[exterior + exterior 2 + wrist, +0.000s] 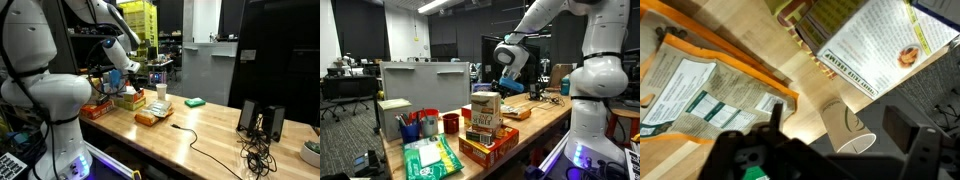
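The orange packet nearer the white paper cup is next for my gripper, which should go to it and close on the packet's edge [170,106] [720,138] facing the green box.
My gripper [129,80] hangs above the wooden table [200,130], over a cluster of boxes, and also shows in an exterior view [509,80]. In the wrist view the gripper [838,115] is open, its two dark fingers wide apart. A white paper cup [850,135] with a dark logo stands upright on the table below, showing between the fingers and not touched. The cup [160,93] stands just beside the boxes. An orange-rimmed packet [700,85] lies to one side and a printed food box [880,45] to the other.
An orange packet [150,118], a green pack [195,101], a black cable [205,150] and black speakers [262,122] lie on the table. Stacked boxes [485,118], a red cup [450,123], a blue pen cup [410,128] and a green packet [430,158] crowd one end.
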